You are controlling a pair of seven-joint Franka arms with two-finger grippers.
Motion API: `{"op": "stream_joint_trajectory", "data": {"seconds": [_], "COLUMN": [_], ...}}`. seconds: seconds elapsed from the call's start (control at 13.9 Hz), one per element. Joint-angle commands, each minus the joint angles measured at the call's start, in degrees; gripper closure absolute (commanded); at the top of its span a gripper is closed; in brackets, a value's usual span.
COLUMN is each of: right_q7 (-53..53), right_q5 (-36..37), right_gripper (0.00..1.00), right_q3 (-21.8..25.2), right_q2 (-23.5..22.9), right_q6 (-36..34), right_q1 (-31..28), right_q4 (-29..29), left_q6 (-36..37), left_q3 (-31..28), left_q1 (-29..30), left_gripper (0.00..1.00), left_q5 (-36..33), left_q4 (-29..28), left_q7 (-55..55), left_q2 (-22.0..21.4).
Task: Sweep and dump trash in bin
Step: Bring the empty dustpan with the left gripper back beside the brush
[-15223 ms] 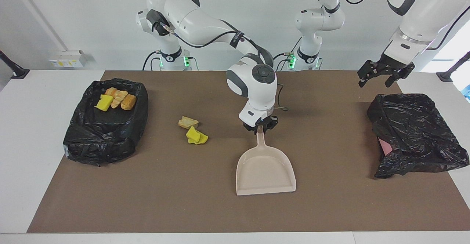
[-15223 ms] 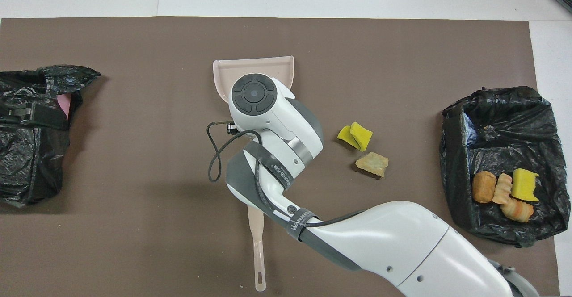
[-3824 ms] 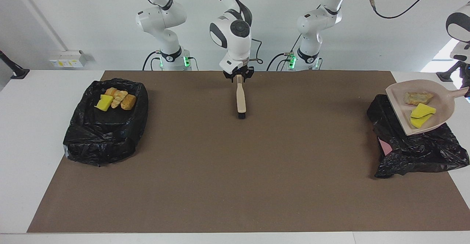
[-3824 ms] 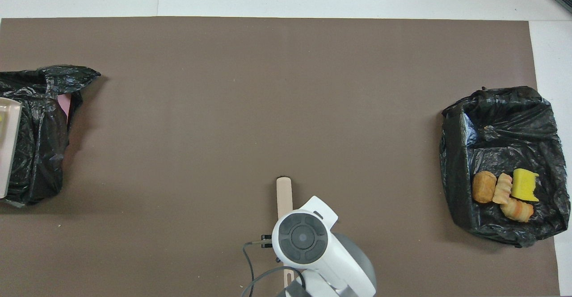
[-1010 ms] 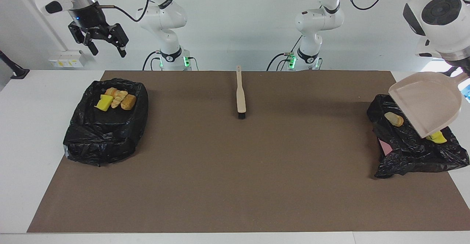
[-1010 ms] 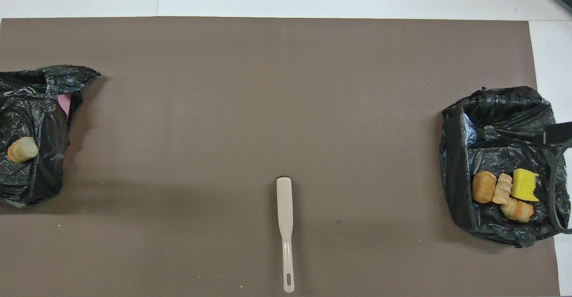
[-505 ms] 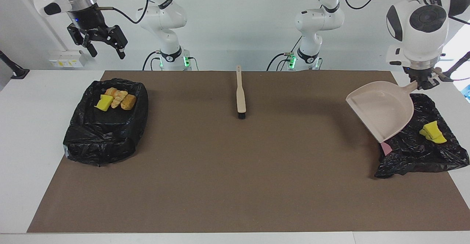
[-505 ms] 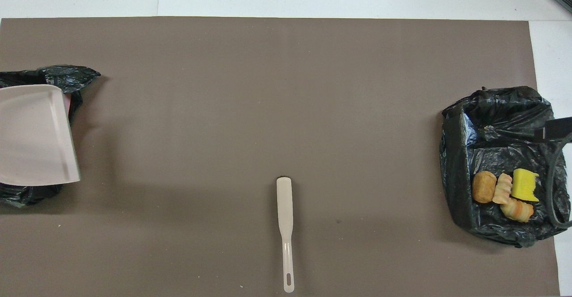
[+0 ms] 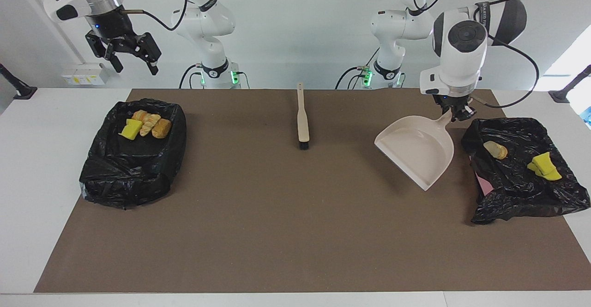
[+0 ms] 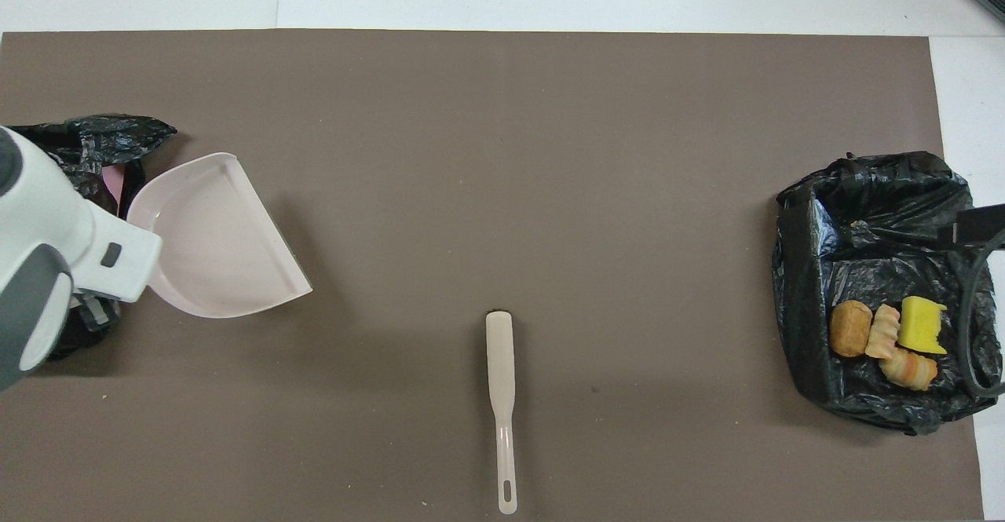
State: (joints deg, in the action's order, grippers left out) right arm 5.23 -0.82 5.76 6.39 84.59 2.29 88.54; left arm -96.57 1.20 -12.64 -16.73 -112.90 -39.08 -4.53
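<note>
Next, my left gripper releases the beige dustpan on the brown mat (image 10: 524,211) just beyond the beige brush's bristles. The dustpan is now tilted over the mat.
My left gripper (image 9: 456,112) is shut on the handle of the beige dustpan (image 9: 418,152). It holds the pan empty and tilted over the mat, beside the black-bagged bin (image 9: 521,191) at the left arm's end. A tan lump (image 9: 495,149) and yellow sponge pieces (image 9: 544,166) lie in that bin. In the overhead view the pan (image 10: 216,239) shows, but the left arm covers most of the bin (image 10: 94,133). My right gripper (image 9: 124,51) is open and empty, raised over the other bin (image 9: 124,182). That bin holds several bread lumps and a yellow sponge (image 9: 145,124).
The beige brush (image 9: 302,120) lies on the brown mat (image 9: 286,233) near the robots, bristles pointing away from them; it also shows in the overhead view (image 10: 499,381). The other bin's trash (image 10: 887,337) shows from above.
My left gripper has swung the emptied dustpan off the bin and lowered it toward the middle of the table. The tan lump and sponges now lie uncovered in that bin. The right arm waits.
</note>
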Motion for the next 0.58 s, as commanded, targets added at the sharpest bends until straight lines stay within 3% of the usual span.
{"op": "stream_joint_trajectory", "data": {"seconds": [0.0, 0.22, 0.51], "right_q7": [-0.84, 0.74, 0.58], "right_q5": [-0.49, -0.5, -0.41], "right_gripper": [0.0, 0.0, 0.0], "right_q3": [-0.66, -0.66, -1.01], "right_q2": [-0.33, -0.06, 2.13], "right_q6": [1.11, 1.28, 1.28], "right_q1": [-0.88, -0.97, -0.88], "right_q4": [-0.12, 0.32, 3.83], "left_q6": [0.15, -0.64, -2.65], "left_q3": [-1.03, -1.03, -1.03], "left_q1": [-7.02, -12.04, -21.27], "left_gripper": [1.0, 1.0, 1.0], "left_q5": [2.93, 9.68, 12.94], "left_q4": [-0.57, 1.53, 8.55], "left_q7": [13.45, 27.78, 44.24], "left_q2": [-0.84, 1.7, 10.22]}}
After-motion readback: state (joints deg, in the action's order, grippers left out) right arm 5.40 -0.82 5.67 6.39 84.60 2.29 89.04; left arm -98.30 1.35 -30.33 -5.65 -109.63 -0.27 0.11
